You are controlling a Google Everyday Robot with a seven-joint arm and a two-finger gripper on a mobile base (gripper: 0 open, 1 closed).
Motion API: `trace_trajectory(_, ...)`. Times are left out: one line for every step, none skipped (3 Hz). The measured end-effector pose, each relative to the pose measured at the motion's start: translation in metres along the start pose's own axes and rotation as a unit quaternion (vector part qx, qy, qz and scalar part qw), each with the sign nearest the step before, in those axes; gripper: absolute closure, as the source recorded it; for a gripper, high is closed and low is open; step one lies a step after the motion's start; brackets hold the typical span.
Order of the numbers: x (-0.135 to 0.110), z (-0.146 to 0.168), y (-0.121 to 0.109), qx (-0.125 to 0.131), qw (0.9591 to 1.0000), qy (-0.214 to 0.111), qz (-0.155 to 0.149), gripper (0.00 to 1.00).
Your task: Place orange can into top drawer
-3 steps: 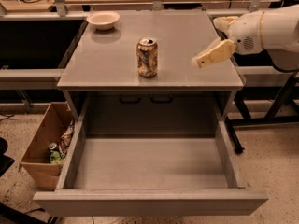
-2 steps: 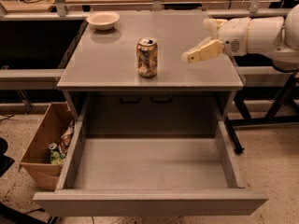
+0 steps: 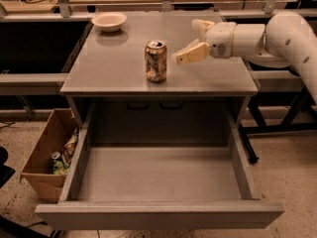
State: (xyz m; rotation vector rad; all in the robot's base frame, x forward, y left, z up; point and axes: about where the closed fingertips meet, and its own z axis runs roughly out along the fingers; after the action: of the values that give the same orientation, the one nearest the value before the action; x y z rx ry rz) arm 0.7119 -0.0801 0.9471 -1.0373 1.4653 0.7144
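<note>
Next, my gripper should go to the upper part of the orange can [image 3: 155, 49] and close there, leaving the can's lower half free.
The orange can [image 3: 156, 61] stands upright on the grey cabinet top [image 3: 114, 68], near its front middle. A lower drawer [image 3: 158, 177] is pulled fully open below, with a bare grey floor. My gripper [image 3: 185, 40] hovers over the cabinet top just right of the can, a short gap away. It is open and holds nothing, with one pale finger pointing at the can and the other further back. The white arm [image 3: 277, 33] reaches in from the right.
A cream bowl [image 3: 109, 21] sits at the back left of the cabinet top. A brown cardboard box [image 3: 42, 152] with litter and a small green can [image 3: 56, 156] stands on the floor left of the drawer. Black table legs [image 3: 247, 143] stand at the right.
The gripper has moved left across the cabinet top, from near the right edge to just beside the can. The can and drawer have not moved.
</note>
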Motion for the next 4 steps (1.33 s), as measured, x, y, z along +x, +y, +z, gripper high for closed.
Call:
trace_trajectory(0.007,0.033,0.006,-0.011,0.9998,0.015,-0.006,0.0)
trace_trajectory(0.007,0.07,0.026,-0.042,0.999,0.016,-0.003,0.0)
trace_trajectory(0.004,0.088,0.039,-0.061,0.9981,0.007,-0.001,0.0)
trace_trajectory(0.004,0.088,0.039,-0.062,0.9981,0.006,-0.001,0.18)
